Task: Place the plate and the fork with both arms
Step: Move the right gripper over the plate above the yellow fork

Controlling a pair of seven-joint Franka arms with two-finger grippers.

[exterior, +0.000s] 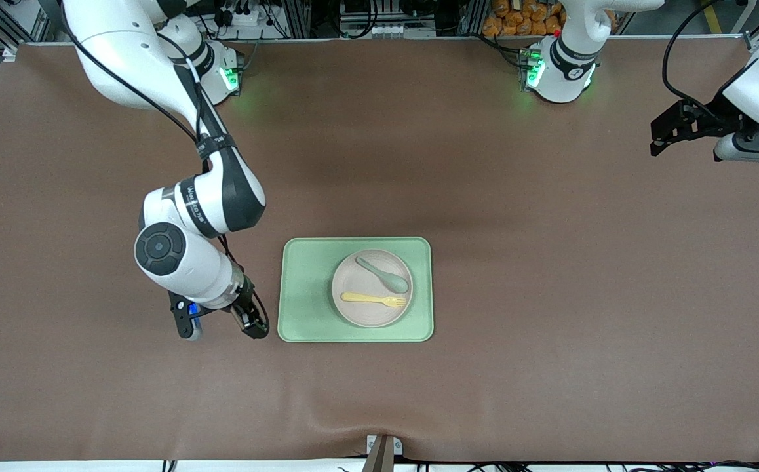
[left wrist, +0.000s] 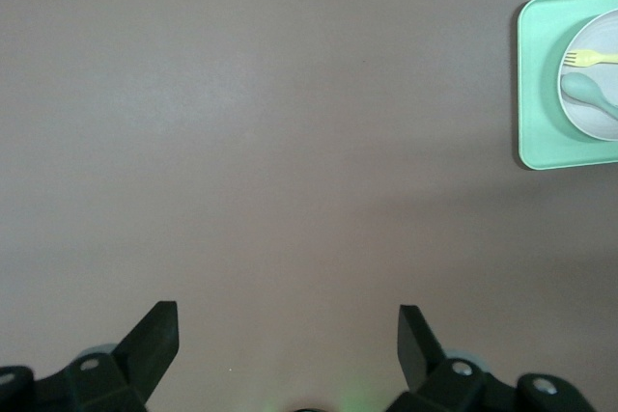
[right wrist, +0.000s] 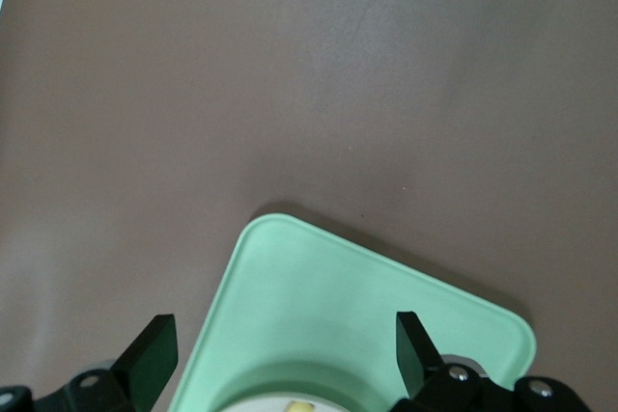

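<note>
The pale-yellow fork is on the plate. My right gripper goes to it next and closes on its handle [exterior: 377, 299], close to the prongs.
The round beige plate [exterior: 371, 316] lies on the light-green tray [exterior: 307, 288]. The pale-yellow fork [exterior: 374, 299] and a grey-green spoon [exterior: 383, 274] lie on the plate. My right gripper [exterior: 253, 322] is open and empty, high over the table beside the tray's edge toward the right arm's end. Its wrist view shows the tray [right wrist: 338, 306] and a strip of the plate's rim [right wrist: 253, 402] between its open fingers [right wrist: 154, 349]. My left gripper [exterior: 660, 139] is open and empty, high over the left arm's end of the table, waiting. Its wrist view shows the tray [left wrist: 539, 84], plate [left wrist: 608, 118] and fork [left wrist: 591, 57] far off.
The brown table [exterior: 550, 262] spreads wide round the tray. The arm bases [exterior: 560, 72] stand at the edge farthest from the front camera. A small bracket [exterior: 383, 449] sits at the nearest edge.
</note>
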